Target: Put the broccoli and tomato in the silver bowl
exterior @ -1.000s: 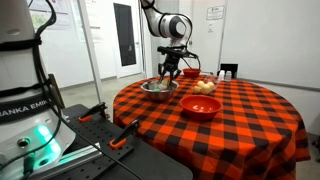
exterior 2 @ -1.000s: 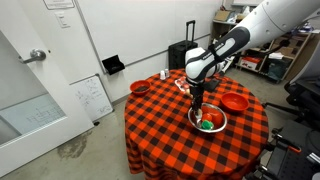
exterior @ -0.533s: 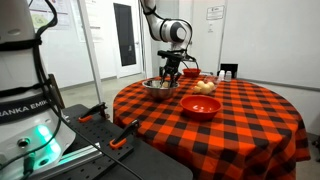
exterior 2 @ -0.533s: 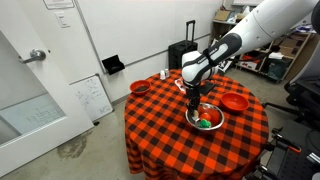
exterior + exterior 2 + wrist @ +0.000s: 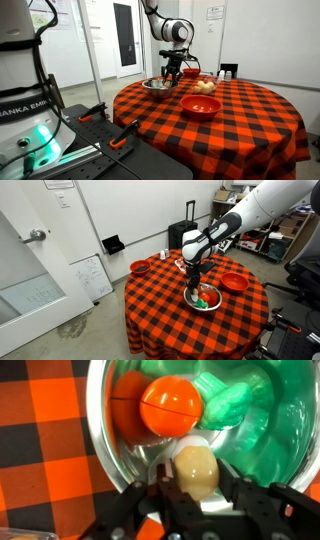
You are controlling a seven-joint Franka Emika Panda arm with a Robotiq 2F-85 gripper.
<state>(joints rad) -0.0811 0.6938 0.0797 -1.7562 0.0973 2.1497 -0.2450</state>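
The pale yellowish-white ball, now inside the silver bowl, will be let go by my gripper on top of the pale round items [image 5: 206,84] behind the larger red bowl.
The silver bowl [image 5: 100,435] holds the orange-red tomato [image 5: 170,408] and the green broccoli [image 5: 235,400], side by side. My gripper [image 5: 196,488] reaches down inside the bowl, shut on a pale yellowish-white round item [image 5: 196,470] held between its two fingers. In both exterior views the gripper [image 5: 172,74] [image 5: 196,280] points down over the silver bowl [image 5: 150,88] [image 5: 216,308]. The green of the broccoli [image 5: 208,302] shows inside the bowl.
A larger red bowl [image 5: 201,107] [image 5: 234,282] stands beside the silver bowl on the red-and-black checked round table [image 5: 240,125]. More pale round items [image 5: 205,86] lie behind it. A small red bowl [image 5: 140,268] sits at the table's far edge.
The gripper has lowered a little over the silver bowl with the pale round item between its fingers. The tomato and broccoli stay in the bowl.
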